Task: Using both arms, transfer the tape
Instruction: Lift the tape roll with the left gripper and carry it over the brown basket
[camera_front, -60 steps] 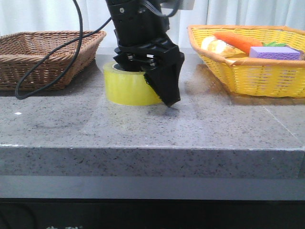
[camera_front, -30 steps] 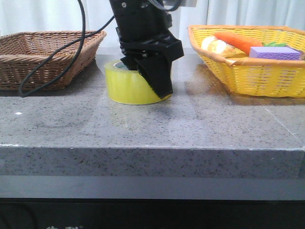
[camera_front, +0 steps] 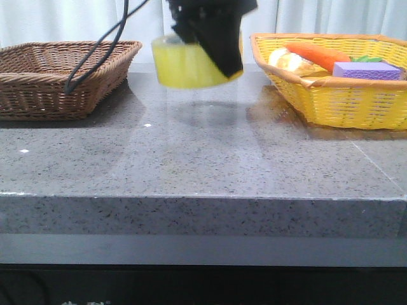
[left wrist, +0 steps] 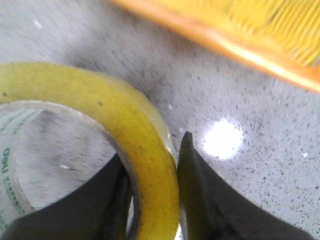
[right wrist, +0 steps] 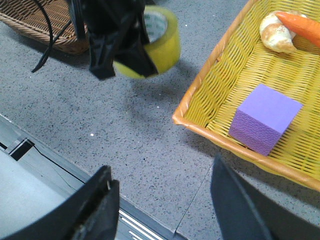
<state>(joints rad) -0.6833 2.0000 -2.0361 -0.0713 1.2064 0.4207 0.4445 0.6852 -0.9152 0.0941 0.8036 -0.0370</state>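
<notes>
Next, I release the yellow tape roll from my left gripper inside the brown wicker basket [camera_front: 48, 62], just behind the front rim of the basket.
The yellow tape roll [camera_front: 187, 62] hangs in the air above the grey table, between the two baskets. My left gripper [camera_front: 213, 35] is shut on its wall, one finger inside the hollow core and one outside. In the left wrist view the tape [left wrist: 127, 130] sits pinched between the black fingers [left wrist: 200, 195]. The right wrist view shows the tape [right wrist: 165, 42] held by the left arm [right wrist: 112, 37]. My right gripper [right wrist: 162, 200] is open and empty above the table's front edge, near the yellow basket. It is out of the front view.
A brown wicker basket [camera_front: 57, 76] stands at the back left. A yellow basket [camera_front: 337, 95] at the back right holds a purple block [right wrist: 265, 117], a bread roll [right wrist: 277, 35] and a carrot [camera_front: 318, 56]. A black cable [camera_front: 95, 57] trails over the brown basket.
My left gripper has closed on the tape's wall and lifted the roll off the table, up and slightly right. The cable rose with the arm.
</notes>
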